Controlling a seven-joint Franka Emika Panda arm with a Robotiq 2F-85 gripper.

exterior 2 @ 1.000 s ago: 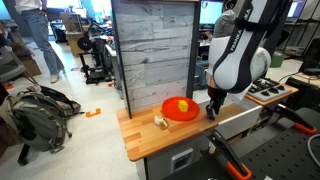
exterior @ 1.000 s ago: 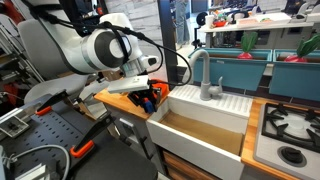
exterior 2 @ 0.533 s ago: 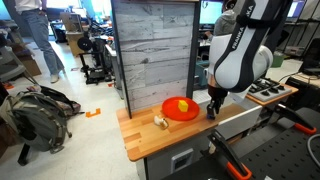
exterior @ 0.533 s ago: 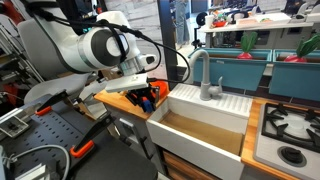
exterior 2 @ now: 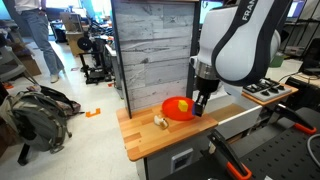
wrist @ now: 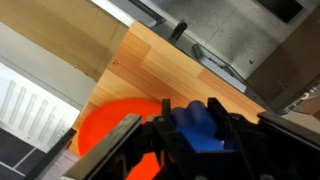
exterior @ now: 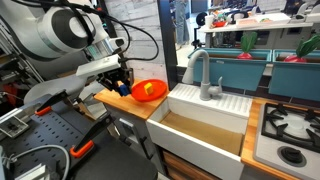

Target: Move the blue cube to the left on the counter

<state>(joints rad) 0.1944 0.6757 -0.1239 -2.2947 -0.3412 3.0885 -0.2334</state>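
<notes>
My gripper is holding the small blue object. It will let go of it on the wooden counter (exterior: 120,95) beside the orange plate, farther from the white sink.
In the wrist view the blue cube (wrist: 198,128) sits clamped between the black fingers of my gripper (wrist: 196,132), held above the light-brown wooden counter (wrist: 165,62) at the edge of the orange plate (wrist: 108,132). In both exterior views the gripper (exterior: 122,82) (exterior 2: 199,108) hangs over the counter (exterior 2: 150,143) next to the orange plate (exterior: 148,91) (exterior 2: 177,110). The cube itself is visible between the fingers there.
A small yellow piece (exterior 2: 183,105) lies on the plate and a cream-coloured lump (exterior 2: 159,121) beside it on the counter. The white sink (exterior: 205,120) with its faucet (exterior: 205,75) adjoins the counter; a stove (exterior: 290,130) lies beyond. A grey plank wall (exterior 2: 150,50) stands behind.
The arm has swung away from the sink edge along the counter towards the orange plate, carrying the blue cube in its shut fingers.
</notes>
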